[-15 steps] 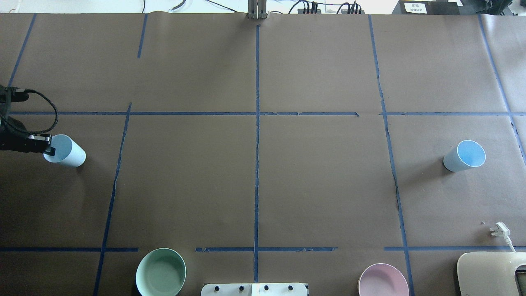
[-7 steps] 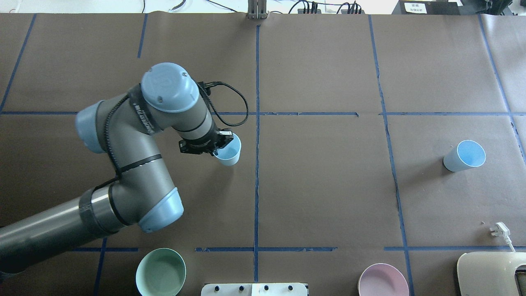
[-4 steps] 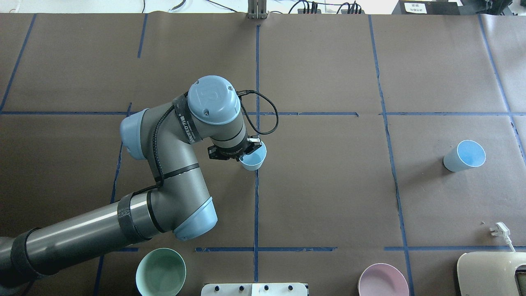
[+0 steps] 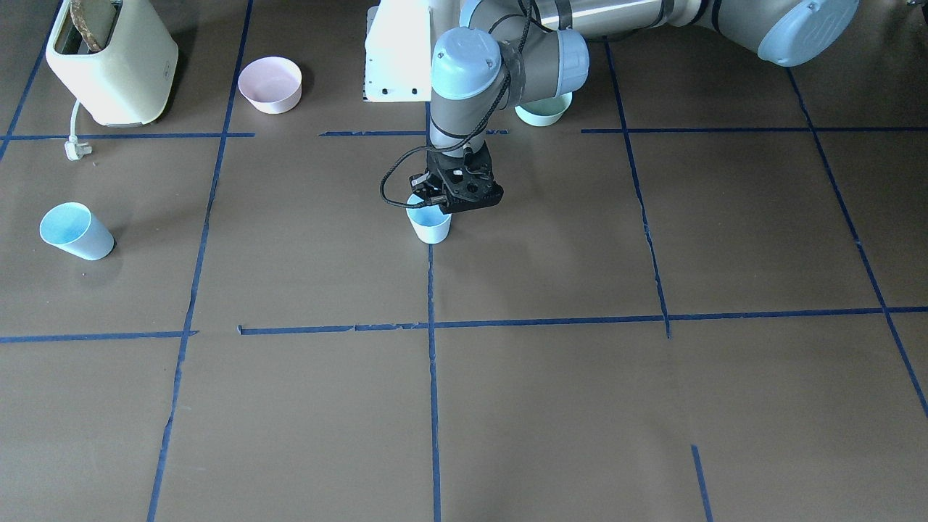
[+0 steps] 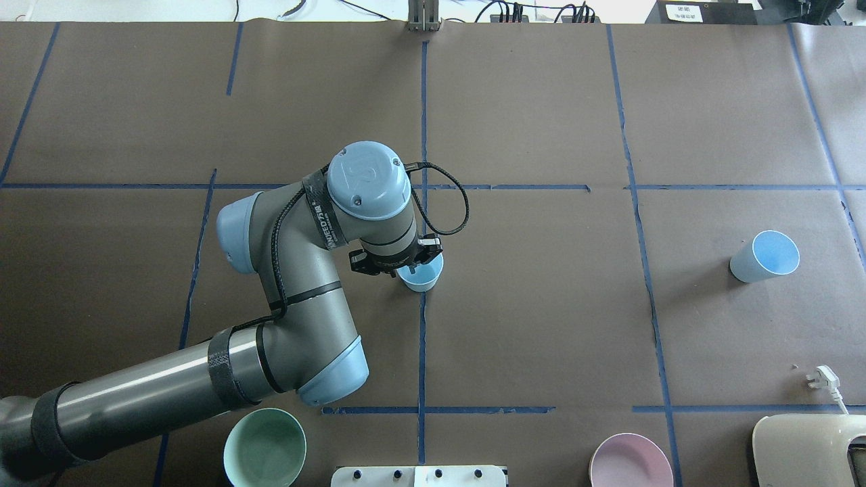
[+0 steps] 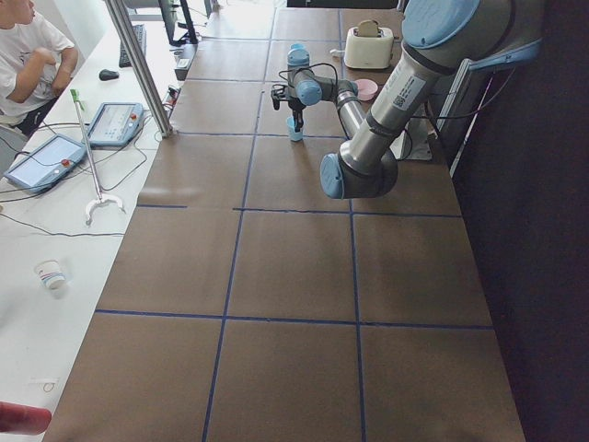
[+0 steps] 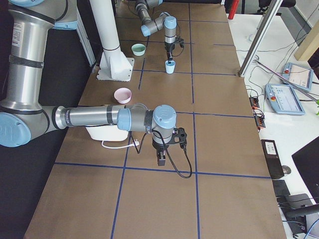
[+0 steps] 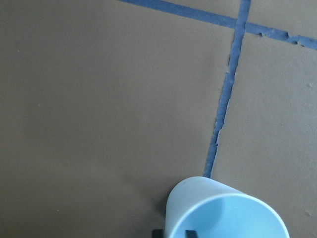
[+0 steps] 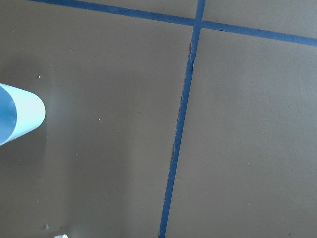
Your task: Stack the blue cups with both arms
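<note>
My right gripper is going to close on the rim (image 4: 42, 232) (image 9: 15, 121) of the second blue cup, on the side that faces away from my left gripper.
My left gripper (image 5: 404, 268) is just opening on the near rim of one pale blue cup (image 5: 422, 276), which stands upright on the table's blue centre line. The cup also shows in the front view (image 4: 429, 225) under the gripper (image 4: 437, 206), and in the left wrist view (image 8: 225, 210). The second blue cup (image 5: 766, 257) stands alone at the far right, also in the front view (image 4: 75, 232) and at the left edge of the right wrist view (image 9: 17, 119). My right gripper (image 7: 162, 158) shows only in the exterior right view; I cannot tell its state.
A mint-green bowl (image 5: 264, 448) and a pale pink bowl (image 5: 630, 463) sit near the robot's edge, either side of the white pedestal base (image 5: 419, 475). A cream toaster (image 5: 808, 450) with a white plug (image 5: 822, 379) is at the near right corner.
My left arm has carried the blue cup from the table's far left to the centre line. In the last half second it moved slightly right and toward the robot.
</note>
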`<move>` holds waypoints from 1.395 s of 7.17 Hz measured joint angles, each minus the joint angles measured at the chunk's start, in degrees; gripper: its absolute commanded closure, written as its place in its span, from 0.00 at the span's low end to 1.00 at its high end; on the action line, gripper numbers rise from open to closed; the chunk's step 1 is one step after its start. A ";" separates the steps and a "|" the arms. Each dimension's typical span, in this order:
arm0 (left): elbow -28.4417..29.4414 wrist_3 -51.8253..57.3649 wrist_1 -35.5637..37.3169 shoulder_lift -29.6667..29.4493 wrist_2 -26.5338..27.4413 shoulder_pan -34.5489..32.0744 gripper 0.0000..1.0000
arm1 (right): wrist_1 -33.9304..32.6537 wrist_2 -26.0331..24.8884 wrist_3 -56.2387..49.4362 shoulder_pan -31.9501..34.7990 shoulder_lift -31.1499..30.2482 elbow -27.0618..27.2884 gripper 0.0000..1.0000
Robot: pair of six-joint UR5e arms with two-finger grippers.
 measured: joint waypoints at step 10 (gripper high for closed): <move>-21.15 82.30 13.37 42.85 -20.69 -46.98 0.00 | 0.08 3.97 3.57 -2.17 3.66 2.96 0.00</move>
